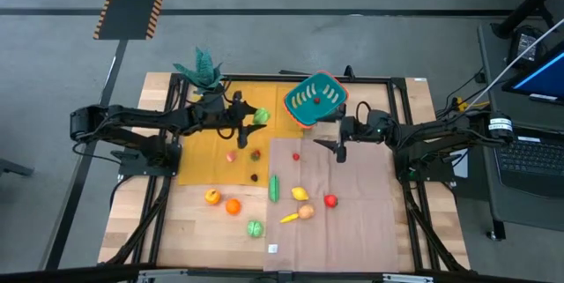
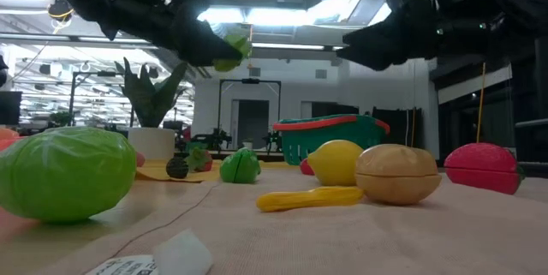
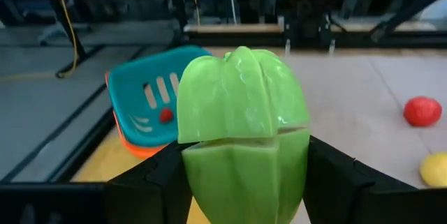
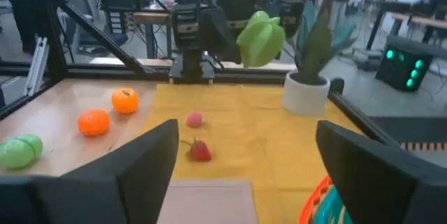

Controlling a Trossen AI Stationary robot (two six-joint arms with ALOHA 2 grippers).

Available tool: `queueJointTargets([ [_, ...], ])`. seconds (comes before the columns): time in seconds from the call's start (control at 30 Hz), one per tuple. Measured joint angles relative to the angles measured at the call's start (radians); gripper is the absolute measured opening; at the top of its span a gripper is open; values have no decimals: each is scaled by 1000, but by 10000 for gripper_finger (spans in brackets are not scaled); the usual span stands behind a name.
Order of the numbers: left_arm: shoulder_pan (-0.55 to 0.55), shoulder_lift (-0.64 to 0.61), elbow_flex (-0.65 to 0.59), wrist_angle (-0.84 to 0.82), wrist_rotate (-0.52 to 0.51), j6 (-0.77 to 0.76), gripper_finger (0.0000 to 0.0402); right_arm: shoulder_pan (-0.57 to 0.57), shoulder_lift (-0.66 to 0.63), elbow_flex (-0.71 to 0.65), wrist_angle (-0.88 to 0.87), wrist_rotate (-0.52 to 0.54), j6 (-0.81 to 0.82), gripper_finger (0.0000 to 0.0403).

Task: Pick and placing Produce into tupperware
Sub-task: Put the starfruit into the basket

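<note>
My right gripper is to close next on the loose end (image 1: 263, 116) (image 4: 261, 40) of the green toy starfruit, which sticks out past my left gripper's fingers.
My left gripper (image 1: 254, 117) is shut on a green toy starfruit (image 3: 241, 133) and holds it above the yellow mat, left of the tupperware. The teal tupperware (image 1: 315, 100) with its orange-red rim stands tilted at the far middle of the table. Its inside faces up, and a small red piece (image 3: 165, 115) lies in it. My right gripper (image 1: 330, 136) stands open in the air just near of the tupperware, nothing between its fingers (image 4: 150, 165). Other produce lies on the table: a lemon (image 1: 300, 194), a red fruit (image 1: 330, 200), two oranges (image 1: 233, 205). My left gripper pinches the starfruit between its two fingers, one on each side of the starfruit's lower half (image 3: 192, 178). The fingers (image 3: 157, 185) come in about level from the table's left. The starfruit is lifted clear of the mat and sticks out past the fingertips.
A teal potted plant (image 1: 201, 70) in a white pot stands at the far left of the yellow mat. A green cucumber (image 1: 274, 188), a strawberry (image 1: 256, 153), a pink fruit (image 1: 231, 155) and a green piece (image 1: 255, 227) lie scattered below the arms. A black frame (image 1: 401, 120) borders the table.
</note>
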Motion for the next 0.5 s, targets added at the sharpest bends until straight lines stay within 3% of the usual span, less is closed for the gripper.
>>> queueJointTargets([
  [0.3, -29, 101, -2, 219, 54, 2, 205, 12, 17, 44, 2, -1, -4, 348],
  [0.5, -39, 209, -2, 393, 53, 8, 198, 12, 126, 109, 1, 0, -1, 347],
])
